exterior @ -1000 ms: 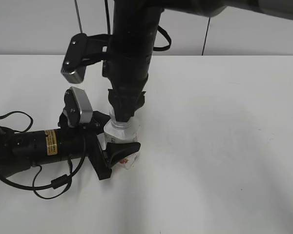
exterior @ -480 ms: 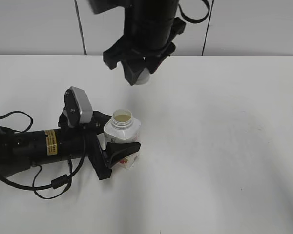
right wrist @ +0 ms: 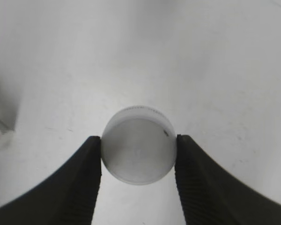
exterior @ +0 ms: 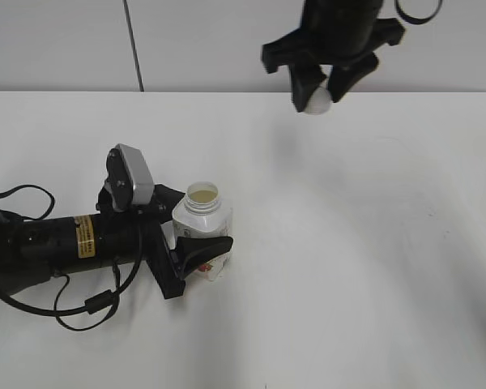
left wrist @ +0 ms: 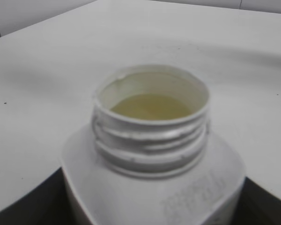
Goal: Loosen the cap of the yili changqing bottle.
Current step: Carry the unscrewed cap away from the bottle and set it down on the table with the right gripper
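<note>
I need to release the white cap with my right gripper on its own open side of the table (exterior: 395, 217), far from the bottle.
The yili changqing bottle (exterior: 202, 231) stands upright left of centre on the white table, its threaded neck open with pale liquid inside; it fills the left wrist view (left wrist: 152, 154). My left gripper (exterior: 196, 253) is shut on the bottle's body from the left. My right gripper (exterior: 317, 99) is high above the table at the upper right, shut on the white cap (exterior: 317, 100). In the right wrist view the cap (right wrist: 138, 150) sits between the two black fingers of my right gripper (right wrist: 139, 157).
The white table (exterior: 373, 243) stretches to the right and front of the bottle. A black cable (exterior: 81, 304) loops on the table under the left arm. A grey wall panel runs along the back.
My right gripper lifted the cap off the bottle's neck and carried it up and to the right. The bottle's mouth is now open. The left arm has not moved.
</note>
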You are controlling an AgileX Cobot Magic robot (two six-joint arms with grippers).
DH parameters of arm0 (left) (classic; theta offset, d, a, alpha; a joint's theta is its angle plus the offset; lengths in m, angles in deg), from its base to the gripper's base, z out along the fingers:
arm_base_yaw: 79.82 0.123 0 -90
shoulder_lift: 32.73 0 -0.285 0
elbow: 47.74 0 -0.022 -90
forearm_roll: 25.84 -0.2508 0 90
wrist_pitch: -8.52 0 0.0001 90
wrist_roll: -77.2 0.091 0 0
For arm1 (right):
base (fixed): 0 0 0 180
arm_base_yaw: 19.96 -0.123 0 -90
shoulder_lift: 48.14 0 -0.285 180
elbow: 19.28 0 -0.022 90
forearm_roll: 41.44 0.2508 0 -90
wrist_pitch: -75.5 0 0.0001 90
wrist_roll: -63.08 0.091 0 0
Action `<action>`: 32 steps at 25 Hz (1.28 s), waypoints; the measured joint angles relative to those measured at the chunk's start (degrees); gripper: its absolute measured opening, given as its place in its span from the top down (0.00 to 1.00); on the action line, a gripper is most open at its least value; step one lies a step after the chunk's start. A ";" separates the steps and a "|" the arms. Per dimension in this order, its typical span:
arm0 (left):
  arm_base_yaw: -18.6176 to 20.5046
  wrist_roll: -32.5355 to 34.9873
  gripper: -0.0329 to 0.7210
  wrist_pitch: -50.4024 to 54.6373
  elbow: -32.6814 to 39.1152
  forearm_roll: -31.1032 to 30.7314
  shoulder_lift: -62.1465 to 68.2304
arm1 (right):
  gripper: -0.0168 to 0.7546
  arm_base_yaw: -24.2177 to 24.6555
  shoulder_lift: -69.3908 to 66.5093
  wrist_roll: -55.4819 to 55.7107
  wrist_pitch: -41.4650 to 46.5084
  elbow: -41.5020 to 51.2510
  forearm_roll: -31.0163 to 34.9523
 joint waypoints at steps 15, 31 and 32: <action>0.00 0.00 0.32 -0.12 0.00 0.43 0.00 | 0.48 13.67 6.27 -2.68 -19.42 32.37 2.96; -0.07 0.00 0.32 -0.23 0.00 0.49 0.00 | 0.48 13.67 -1.24 -3.39 -31.92 36.44 3.75; -0.07 0.00 0.32 -0.23 0.00 0.49 0.00 | 0.48 13.67 -1.24 -3.53 -31.92 36.44 3.75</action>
